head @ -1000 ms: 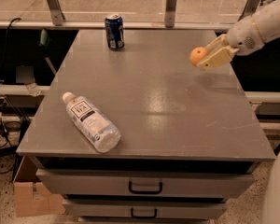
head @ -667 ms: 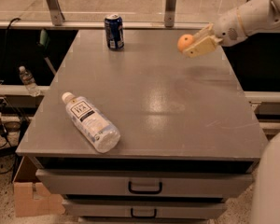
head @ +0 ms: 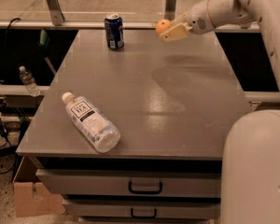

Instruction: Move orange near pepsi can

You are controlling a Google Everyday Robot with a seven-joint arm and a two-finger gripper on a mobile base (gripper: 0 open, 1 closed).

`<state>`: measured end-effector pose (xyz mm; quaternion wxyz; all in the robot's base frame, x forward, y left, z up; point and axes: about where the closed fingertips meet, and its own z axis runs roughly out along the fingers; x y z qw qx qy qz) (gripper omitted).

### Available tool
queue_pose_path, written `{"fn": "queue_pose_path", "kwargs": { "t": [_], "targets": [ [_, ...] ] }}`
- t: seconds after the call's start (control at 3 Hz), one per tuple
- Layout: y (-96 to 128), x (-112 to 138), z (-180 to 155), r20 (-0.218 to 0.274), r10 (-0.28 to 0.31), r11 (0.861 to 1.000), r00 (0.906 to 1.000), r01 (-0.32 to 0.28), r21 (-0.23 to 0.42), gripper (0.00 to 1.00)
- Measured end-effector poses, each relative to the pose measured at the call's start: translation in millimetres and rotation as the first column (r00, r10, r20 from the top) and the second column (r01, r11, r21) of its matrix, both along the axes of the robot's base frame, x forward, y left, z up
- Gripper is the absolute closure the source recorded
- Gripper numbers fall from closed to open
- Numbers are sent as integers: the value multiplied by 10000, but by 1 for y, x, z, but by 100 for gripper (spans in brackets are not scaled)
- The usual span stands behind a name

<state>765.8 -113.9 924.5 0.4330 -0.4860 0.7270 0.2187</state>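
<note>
I will release the orange on the grey table's far end (head: 136, 35), just beside the pepsi can. The orange is now held above the far edge.
The orange (head: 162, 26) is held in my gripper (head: 170, 30), above the far edge of the grey table (head: 177, 97), right of centre. The gripper's pale fingers are closed around the fruit. The pepsi can (head: 114, 31), dark blue with a silver rim, stands upright at the table's far edge, to the left of the orange with a gap of about a can's height between them. My white arm (head: 224, 8) reaches in from the upper right.
A clear plastic bottle (head: 91, 122) with a white cap lies on its side at the table's front left. Drawers (head: 144, 186) sit below the tabletop. A thick white part of my arm (head: 256, 167) fills the lower right. A small bottle (head: 28, 80) stands on the left ledge.
My gripper has carried the orange up and to the left, from the table's right side toward the far edge, closer to the pepsi can.
</note>
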Motion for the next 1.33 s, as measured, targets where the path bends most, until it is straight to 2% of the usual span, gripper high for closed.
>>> {"fn": "queue_pose_path", "kwargs": {
  "t": [0.33,0.67,1.0,1.33],
  "targets": [
    [28,26,-8,-128,-158,9994,9998,162,291,100],
    [59,40,-20,-470,28,9971,9989,8,763,100],
    [79,48,-32,-860,231,9929,9960,-128,1183,100],
    [88,52,-41,-1315,145,9916,9912,27,1293,84]
  ]
}}
